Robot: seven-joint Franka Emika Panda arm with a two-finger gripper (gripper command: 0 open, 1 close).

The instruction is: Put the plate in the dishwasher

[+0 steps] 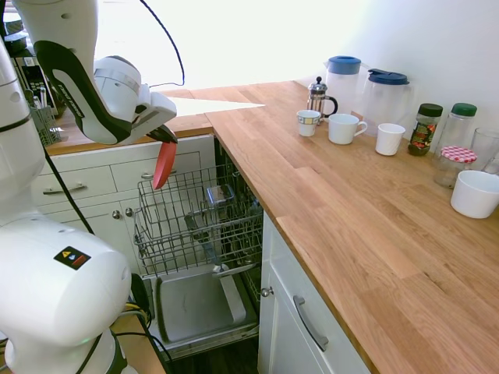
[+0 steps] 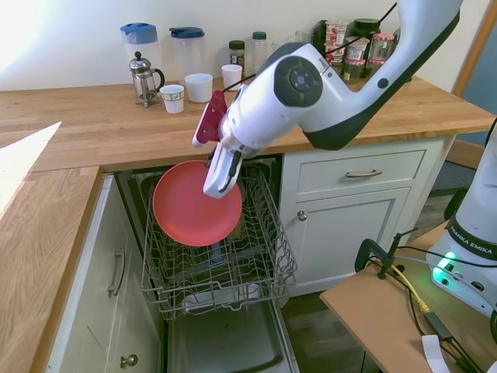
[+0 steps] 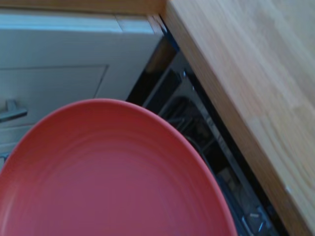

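Next, I let go of the coral-pink plate, hanging almost upright over the rack, with my gripper on its edge in the upper wire rack [image 1: 187,204] next to the clear container.
The coral-pink plate [image 2: 192,205] hangs almost upright over the pulled-out upper wire rack [image 2: 220,260] of the open dishwasher [image 1: 199,224]. My gripper [image 2: 218,172] is shut on the plate's upper right rim. In the first exterior view the plate [image 1: 164,166] shows edge-on, just above the rack's far left corner, under the gripper [image 1: 166,138]. The plate's lower edge is near the rack's top wires; contact cannot be told. The plate [image 3: 108,182] fills the lower half of the wrist view, with the dishwasher opening [image 3: 204,132] beyond it. The grey inner door panel [image 1: 195,305] lies open below.
The wooden countertop [image 1: 351,202] wraps around the dishwasher. On it stand a French press [image 1: 318,97], two pitchers [image 1: 384,95], mugs [image 1: 344,128], jars [image 1: 426,128] and a white bowl [image 1: 475,193]. White drawers [image 2: 361,172] flank the opening. Some items sit in the rack [image 1: 219,195].
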